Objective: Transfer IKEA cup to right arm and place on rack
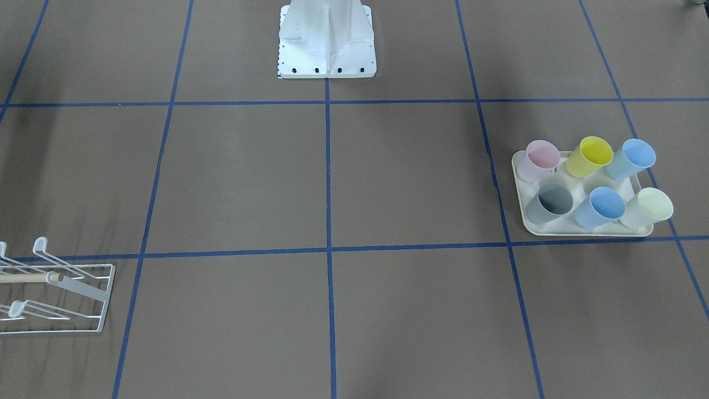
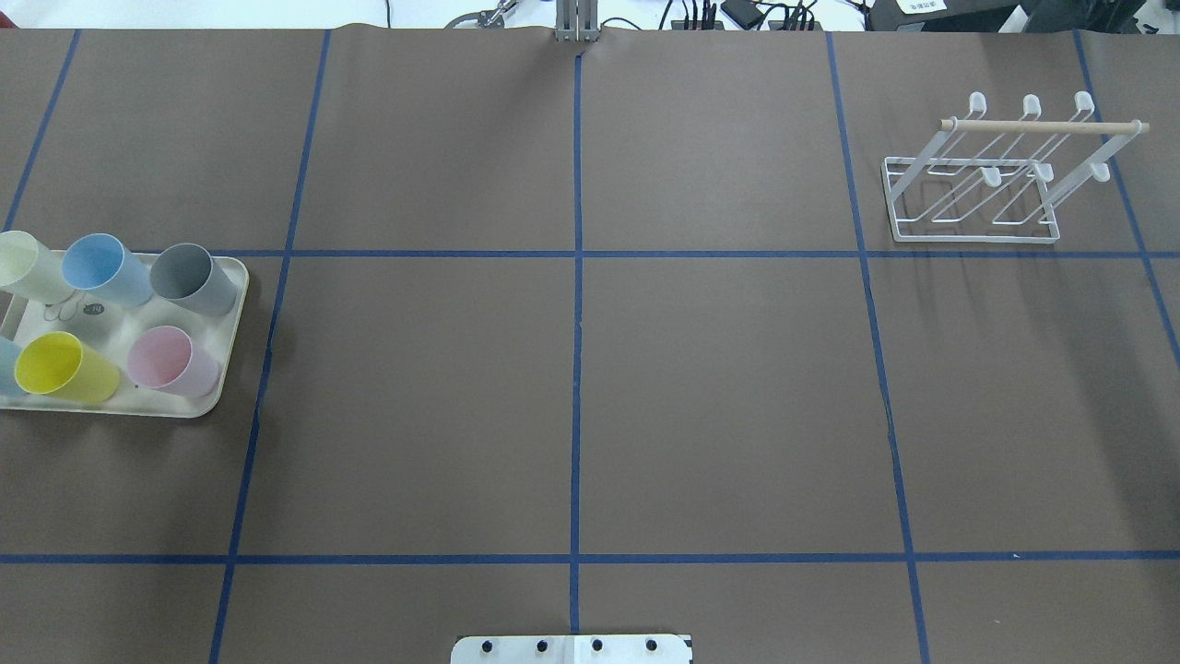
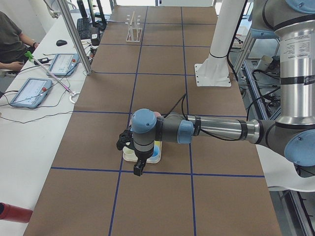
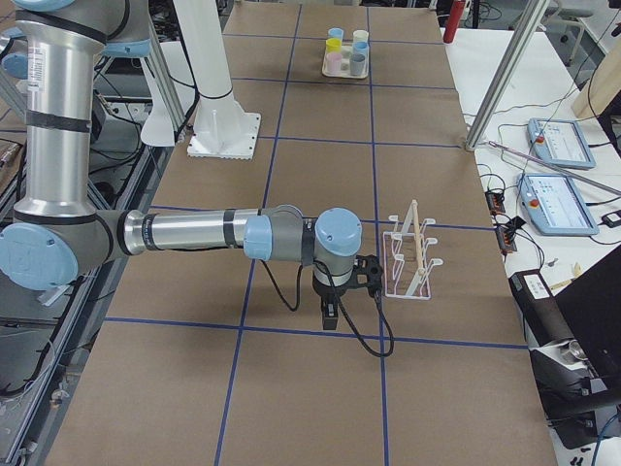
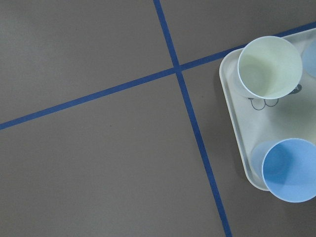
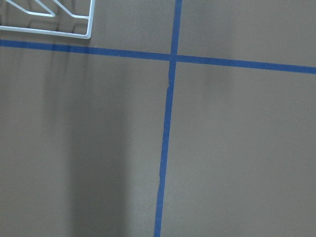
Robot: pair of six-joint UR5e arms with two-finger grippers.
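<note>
Next, my left gripper grabs the pale green cup's rim [image 1: 672, 203] [image 5: 239, 74] on the side that faces the outer edge of the tray, away from the blue cups.
Several IKEA cups stand upright on a cream tray [image 2: 221, 387]: pink [image 2: 171, 360], yellow [image 2: 64, 367], grey [image 2: 192, 277], blue [image 2: 106, 269] and pale green [image 2: 28, 266]. The white wire rack [image 2: 982, 180] with its wooden dowel stands far off on the table's other side and holds no cup. My left gripper [image 3: 139, 166] hangs above the tray's outer edge; its wrist view looks down on the pale green cup [image 5: 269, 66] and a blue cup [image 5: 291, 170]. My right gripper [image 4: 330, 309] hovers just beside the rack [image 4: 412, 254]. I cannot tell whether either gripper is open or shut.
The white robot pedestal [image 1: 327, 39] stands at the table's middle edge. Blue tape lines grid the brown table top. A side bench with tablets [image 3: 32, 91] and a seated person [image 3: 10, 39] runs along the far side. A red object [image 3: 12, 212] lies on that bench.
</note>
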